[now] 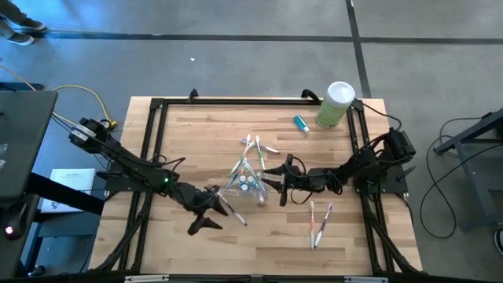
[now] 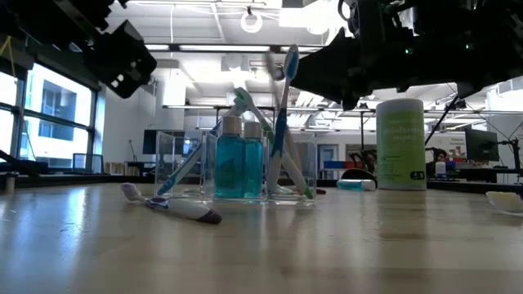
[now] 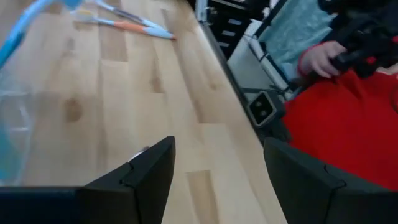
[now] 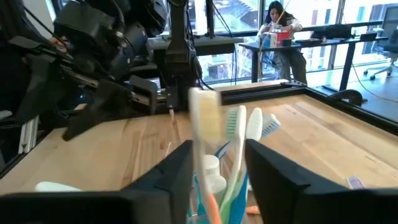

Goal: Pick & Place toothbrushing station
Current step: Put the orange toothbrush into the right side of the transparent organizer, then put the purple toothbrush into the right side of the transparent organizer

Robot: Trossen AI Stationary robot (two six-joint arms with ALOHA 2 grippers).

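I need to next close my left gripper on the toothbrush lying flat between it and the clear cup, at the toothbrush's head end (image 1: pixel 222 196).
The clear cup (image 1: pixel 247 182) stands upright on the middle of the wooden table, with several toothbrushes and two blue white-capped tubes (image 2: pixel 241 163) in it. My right gripper (image 1: pixel 278 182) is open at the cup's right side, above its rim. A white-headed toothbrush (image 4: pixel 204 121) standing in the cup rises between its fingers. My left gripper (image 1: pixel 206 212) is open and empty, near-left of the cup. One toothbrush (image 1: pixel 233 209) lies flat on the table between it and the cup, and also shows in the low view (image 2: pixel 176 206). My right gripper's fingers stand on either side of the white-headed toothbrush's head (image 4: pixel 204 121), coming level from the table's right. The head is close to one finger (image 4: pixel 180 168); I cannot tell whether it touches. The brush stands in the cup.
Two toothbrushes (image 1: pixel 318 222) lie near-right of the cup and one more (image 1: pixel 259 145) just beyond it. A loose blue tube (image 1: pixel 300 122) and the tall pale-green canister (image 1: pixel 336 104) are at the far right. A person in red (image 3: pixel 348 118) is past the table's edge.
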